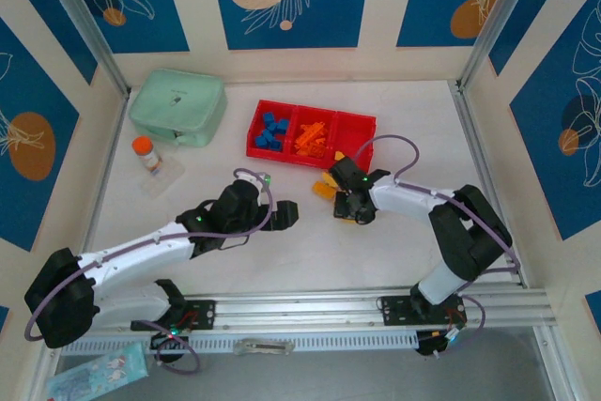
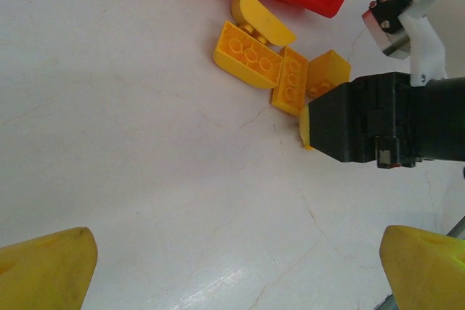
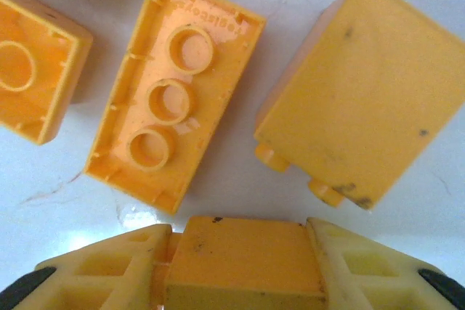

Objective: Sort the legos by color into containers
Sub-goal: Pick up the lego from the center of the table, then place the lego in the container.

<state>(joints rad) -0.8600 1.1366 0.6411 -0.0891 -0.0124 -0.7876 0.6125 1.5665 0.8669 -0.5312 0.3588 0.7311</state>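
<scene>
The yellow block, now low over the yellow pile, will be let go by my right gripper in the emptiest compartment of the red tray [image 1: 350, 148], next to the orange legos.
Several yellow legos [image 1: 326, 185] lie on the white table just in front of the red tray [image 1: 358, 159]. The tray's left compartment holds blue legos [image 1: 270, 131], and its middle one holds orange legos [image 1: 312, 137]. My right gripper [image 3: 243, 231] is low over the yellow pile, shut on a yellow block [image 3: 245, 260]. Beyond the block lie an upside-down yellow brick [image 3: 174, 88] and a yellow block on its side [image 3: 352, 96]. My left gripper [image 2: 232, 274] is open over bare table, short of the pile [image 2: 248, 53], its yellow fingers [image 2: 45, 269] wide apart.
A mint-green rounded box [image 1: 177, 105] stands at the back left, with an orange-capped small bottle [image 1: 144, 153] in front of it. The right arm's black wrist [image 2: 378, 128] sits close beside the yellow pile. An aluminium rail [image 1: 357, 309] runs along the near edge.
</scene>
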